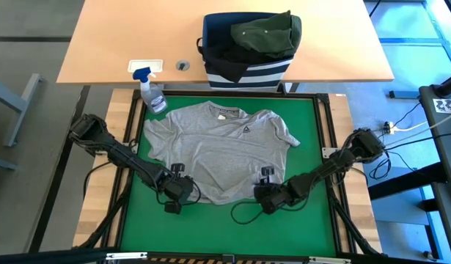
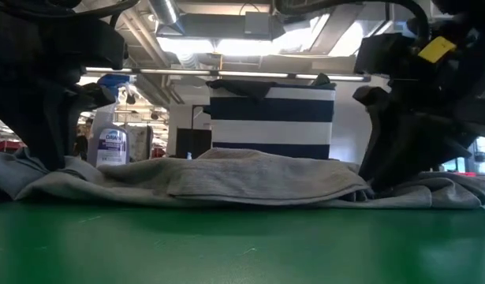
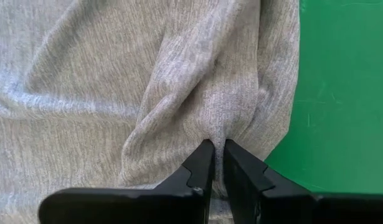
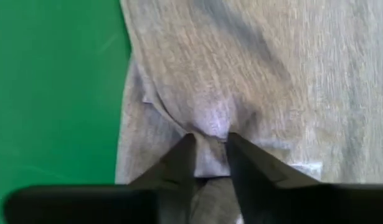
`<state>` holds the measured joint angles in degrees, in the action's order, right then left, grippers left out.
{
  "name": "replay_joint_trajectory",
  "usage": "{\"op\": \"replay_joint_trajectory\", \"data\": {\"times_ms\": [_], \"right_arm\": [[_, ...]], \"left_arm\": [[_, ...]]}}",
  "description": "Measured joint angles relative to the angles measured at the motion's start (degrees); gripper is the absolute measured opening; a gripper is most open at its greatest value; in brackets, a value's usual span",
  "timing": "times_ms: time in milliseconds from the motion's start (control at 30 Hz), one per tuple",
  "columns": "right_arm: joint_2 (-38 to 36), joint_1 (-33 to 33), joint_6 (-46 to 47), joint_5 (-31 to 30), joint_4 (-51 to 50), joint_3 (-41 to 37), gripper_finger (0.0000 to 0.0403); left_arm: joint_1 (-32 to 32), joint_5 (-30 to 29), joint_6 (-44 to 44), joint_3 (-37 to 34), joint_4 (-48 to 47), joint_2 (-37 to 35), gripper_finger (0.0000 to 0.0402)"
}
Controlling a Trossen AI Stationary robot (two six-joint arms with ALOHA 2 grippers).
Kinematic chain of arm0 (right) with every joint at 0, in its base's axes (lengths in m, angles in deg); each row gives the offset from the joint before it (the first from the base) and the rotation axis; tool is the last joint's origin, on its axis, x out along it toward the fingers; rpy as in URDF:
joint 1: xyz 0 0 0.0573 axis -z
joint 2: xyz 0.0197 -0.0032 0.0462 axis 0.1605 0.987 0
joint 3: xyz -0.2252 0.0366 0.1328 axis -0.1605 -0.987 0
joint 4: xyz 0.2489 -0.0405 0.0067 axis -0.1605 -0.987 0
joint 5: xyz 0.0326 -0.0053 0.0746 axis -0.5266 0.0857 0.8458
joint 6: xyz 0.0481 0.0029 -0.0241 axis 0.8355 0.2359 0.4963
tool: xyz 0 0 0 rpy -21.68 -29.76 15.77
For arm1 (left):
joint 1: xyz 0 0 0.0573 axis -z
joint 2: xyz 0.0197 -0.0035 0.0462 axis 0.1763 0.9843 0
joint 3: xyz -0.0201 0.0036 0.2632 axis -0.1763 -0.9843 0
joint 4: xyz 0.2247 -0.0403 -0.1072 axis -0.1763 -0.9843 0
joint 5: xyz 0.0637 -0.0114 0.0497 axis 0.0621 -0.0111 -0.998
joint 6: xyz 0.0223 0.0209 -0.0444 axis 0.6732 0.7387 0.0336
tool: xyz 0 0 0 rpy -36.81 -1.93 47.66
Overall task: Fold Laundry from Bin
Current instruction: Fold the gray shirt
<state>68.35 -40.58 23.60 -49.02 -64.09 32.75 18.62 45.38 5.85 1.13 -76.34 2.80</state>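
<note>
The shirt's near end is doubled and bunched, so the left gripper needs to open and regrip the creased cloth (image 3: 227, 121) before both grippers lift and pull the shirt out straight.
A light grey T-shirt (image 1: 218, 143) lies spread on the green mat (image 1: 313, 213), collar toward the far side. My left gripper (image 1: 175, 192) is shut on the shirt's near left part, close to the hem. My right gripper (image 1: 268, 192) is closed on the near right part. Beyond the mat, the navy, white-striped bin (image 1: 247, 70) stands on the wooden table. A dark olive garment (image 1: 265, 33) and a black one (image 1: 221, 48) lie in its top. My left gripper pinches a raised pleat of grey cloth (image 3: 215, 134) between its two fingertips, beside the shirt's left edge. The fingers slant down from the far left. Creases fan out from the pinch; the rest of the shirt lies on the mat. My right gripper has a small bunch of grey cloth (image 4: 210, 127) between its two fingers (image 4: 185, 155), close to the shirt's right edge. It slants down from the far right. The cloth puckers at the fingertips, and the shirt around it lies flat on the mat.
A clear spray bottle with a blue nozzle (image 1: 152, 92) stands at the mat's far left corner. A small white plate (image 1: 146, 66) is set in the wooden table. Bare green mat shows along the near edge, with a black cable loop (image 1: 243, 213) beside the right gripper.
</note>
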Motion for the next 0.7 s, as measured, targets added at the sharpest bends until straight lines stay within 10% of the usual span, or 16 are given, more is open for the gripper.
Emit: {"op": "replay_joint_trajectory", "data": {"times_ms": [167,700], "right_arm": [[-2.0,0.0,0.0,1.6,-0.1,1.2,0.0009],[-6.5,8.9,8.0,9.2,-4.7,1.9,0.0002]], "left_arm": [[0.0,0.0,0.0,0.0,0.0,0.0,0.0034],[0.0,-0.1,0.1,0.0,-0.2,0.0,0.0034]]}}
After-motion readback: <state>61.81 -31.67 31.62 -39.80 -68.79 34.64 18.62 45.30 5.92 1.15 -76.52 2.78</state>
